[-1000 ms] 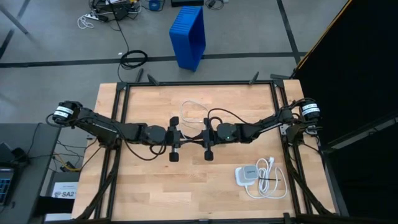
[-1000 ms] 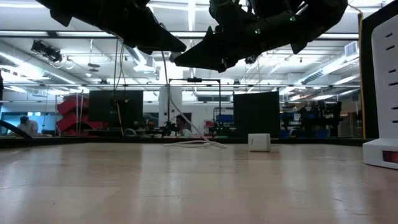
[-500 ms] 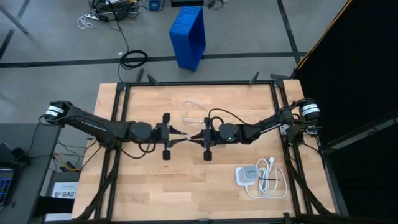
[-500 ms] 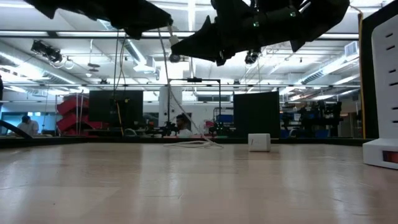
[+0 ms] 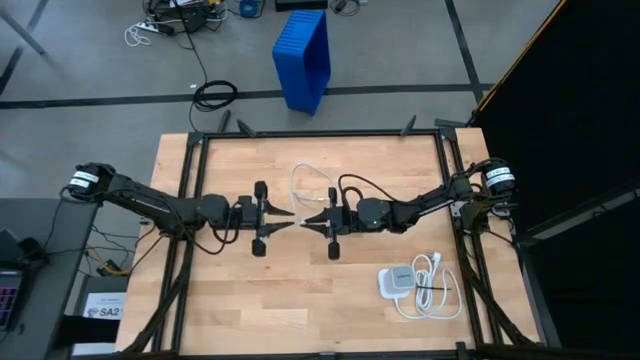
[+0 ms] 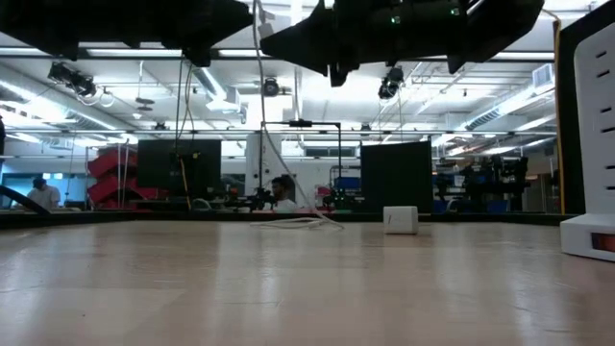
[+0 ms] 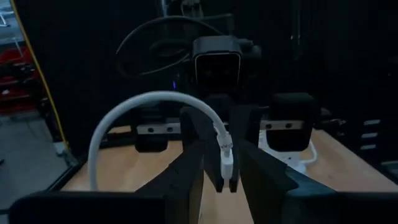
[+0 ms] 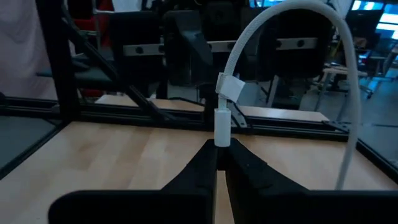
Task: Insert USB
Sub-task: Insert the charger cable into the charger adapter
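My left gripper will first take the plug (image 8: pixel 222 117) near the cable, because my right gripper is pinching the lower end of the plug, which has to go into the white cube.
The USB is a thin white cable (image 5: pixel 312 168), loosely looped on the far middle of the table, with one strand rising to my right gripper. My right gripper (image 5: pixel 307 219) hovers above the table's middle, shut on a small white plug (image 8: pixel 222 127). My left gripper (image 5: pixel 288 213) faces it from the table's left, a short way off. It is open, and in the left wrist view that plug (image 7: pixel 226 152) shows between its fingertips (image 7: pixel 199 155). I cannot tell whether they touch the plug. My right gripper pinches the white plug by its lower end (image 8: pixel 221 142), at the free ends of the two fingers. The plug stands up beyond the fingertips, lifted clear of the table. From its upper end the cable (image 8: pixel 283 11) arcs over and falls away slack toward the table.
A flat white socket block (image 5: pixel 397 280) with its thick white cord (image 5: pixel 437 285) lies at the table's near right. Black frame rails (image 5: pixel 197 190) run along the table's edges. A blue bin (image 5: pixel 303 60) stands on the floor beyond the far edge.
My left gripper has drawn back toward the table's left, away from my right gripper, so a gap now shows between the two. In the low view both arms have risen. My right gripper has stayed near the table's middle with the plug.
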Controlling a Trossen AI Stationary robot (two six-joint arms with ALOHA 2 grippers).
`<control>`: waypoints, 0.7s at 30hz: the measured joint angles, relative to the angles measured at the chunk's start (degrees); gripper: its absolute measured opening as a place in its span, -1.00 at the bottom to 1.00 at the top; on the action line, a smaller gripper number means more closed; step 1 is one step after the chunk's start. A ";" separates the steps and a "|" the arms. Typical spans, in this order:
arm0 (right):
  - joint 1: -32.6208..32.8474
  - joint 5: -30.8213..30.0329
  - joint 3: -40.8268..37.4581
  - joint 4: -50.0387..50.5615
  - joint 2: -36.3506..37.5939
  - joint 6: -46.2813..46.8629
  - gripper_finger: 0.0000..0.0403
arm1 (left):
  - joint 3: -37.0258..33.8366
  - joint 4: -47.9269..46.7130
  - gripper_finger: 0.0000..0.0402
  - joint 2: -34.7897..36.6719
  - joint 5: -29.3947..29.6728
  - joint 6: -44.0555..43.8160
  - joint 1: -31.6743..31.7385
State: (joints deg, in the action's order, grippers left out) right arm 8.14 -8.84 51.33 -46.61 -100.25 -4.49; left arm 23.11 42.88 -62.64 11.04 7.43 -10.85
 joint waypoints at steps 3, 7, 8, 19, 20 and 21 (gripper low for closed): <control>-0.02 -0.02 0.00 -0.02 0.00 0.00 -1.00 | 0.31 -0.26 -0.45 -1.56 0.01 -0.01 0.00; -0.02 -0.02 0.00 -0.02 0.00 0.02 -1.00 | 1.76 0.72 -0.23 -4.19 0.06 -0.12 0.00; -0.02 -0.02 0.00 -0.02 0.00 0.02 -1.00 | 2.18 1.25 -0.18 -4.98 0.24 -0.12 0.00; -0.02 -0.19 0.00 0.33 0.00 -0.09 -1.00 | 5.29 1.81 -0.24 -10.15 3.51 1.10 0.04; -0.02 -0.18 0.00 0.48 0.00 -0.11 -1.00 | 5.29 2.15 -0.29 -10.11 3.52 1.10 0.04; -0.02 -0.18 0.00 0.66 0.00 -0.11 -1.00 | 5.29 2.49 -0.34 -10.11 3.54 1.09 0.04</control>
State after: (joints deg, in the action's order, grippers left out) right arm 8.12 -9.02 51.33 -45.95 -100.25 -4.60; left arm 28.40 45.37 -72.75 14.57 8.52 -10.81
